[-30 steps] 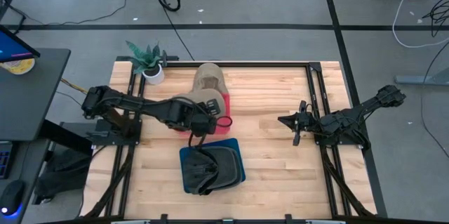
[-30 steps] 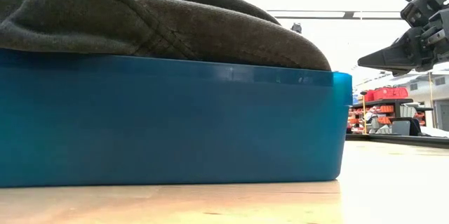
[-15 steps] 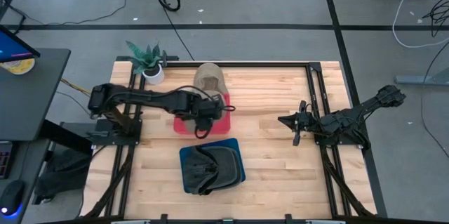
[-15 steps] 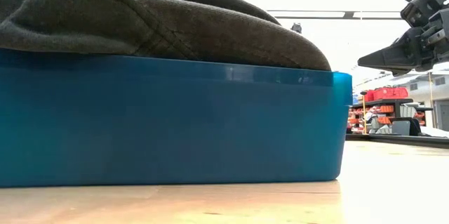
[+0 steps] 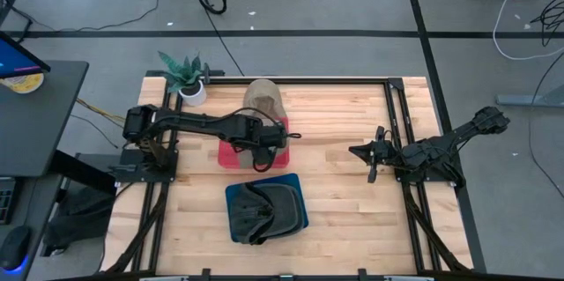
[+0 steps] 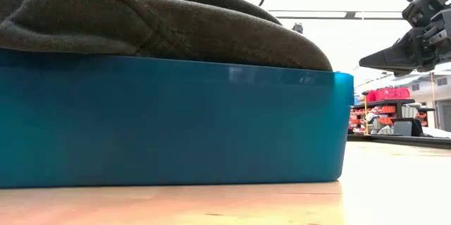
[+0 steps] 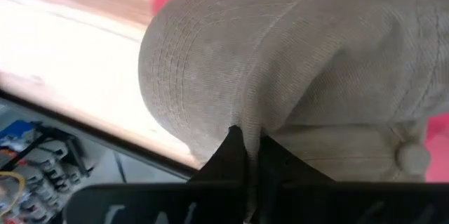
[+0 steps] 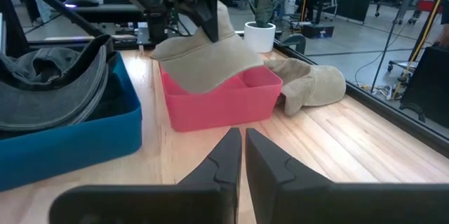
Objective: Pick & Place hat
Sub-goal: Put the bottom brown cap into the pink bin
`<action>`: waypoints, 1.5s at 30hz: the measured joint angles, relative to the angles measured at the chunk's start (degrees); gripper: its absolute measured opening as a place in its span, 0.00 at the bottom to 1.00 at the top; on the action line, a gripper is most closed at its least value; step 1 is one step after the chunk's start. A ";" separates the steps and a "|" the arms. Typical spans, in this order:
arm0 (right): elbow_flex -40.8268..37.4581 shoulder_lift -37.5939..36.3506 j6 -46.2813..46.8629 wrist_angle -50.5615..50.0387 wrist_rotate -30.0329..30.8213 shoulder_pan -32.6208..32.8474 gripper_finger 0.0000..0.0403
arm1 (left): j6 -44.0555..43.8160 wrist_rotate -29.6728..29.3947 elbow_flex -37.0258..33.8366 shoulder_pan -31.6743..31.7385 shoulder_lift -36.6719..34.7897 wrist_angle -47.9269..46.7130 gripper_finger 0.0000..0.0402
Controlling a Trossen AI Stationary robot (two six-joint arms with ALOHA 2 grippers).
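Observation:
My left gripper is to release the tan cap inside the red bin [image 5: 264,149], in the half of it that is nearer the blue bin.
My left gripper [image 5: 264,136] is over the red bin [image 5: 231,154] and is shut on a tan cap [image 8: 203,66], which also fills the left wrist view [image 7: 280,55]. A second tan hat [image 5: 263,96] lies on the table against the bin's far side. A dark grey cap [image 5: 263,209] lies in the blue bin [image 5: 298,219] nearer the front edge. My right gripper [image 5: 370,153] is slightly open and empty at the table's right. My left gripper pinches a fold of the cap's crown [image 7: 247,120] between its two fingers, beside the stitched brim [image 7: 179,62]. The fingers [image 8: 203,20] come from above, pointing down. The cap hangs below them, brim tilted steeply down, at the red bin's rim.
A potted plant [image 5: 187,77] stands at the table's far left corner. Black rails [image 5: 398,114] run along the table's sides. Bare wood lies between the red bin and my right gripper. The blue bin's wall [image 6: 169,119] fills the low view.
My left gripper has carried the tan cap away from the blue bin toward the table's far and right edges and lowered it over the red bin. My right arm has kept still.

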 joint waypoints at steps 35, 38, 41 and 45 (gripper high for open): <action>0.02 -0.04 -0.01 0.32 -0.01 -0.01 0.06 | -1.82 6.43 0.11 6.10 8.88 -1.02 0.02; 0.02 -0.04 -0.01 0.32 -0.02 -0.01 0.06 | -4.55 6.51 0.11 6.10 8.87 -0.06 0.02; 0.02 -0.04 0.00 0.33 -0.02 -0.02 0.06 | -10.05 6.60 0.11 6.10 8.57 0.07 0.06; 0.02 -0.04 -0.02 0.33 -0.01 -0.01 0.06 | -12.85 9.15 0.08 6.10 8.54 -0.25 0.15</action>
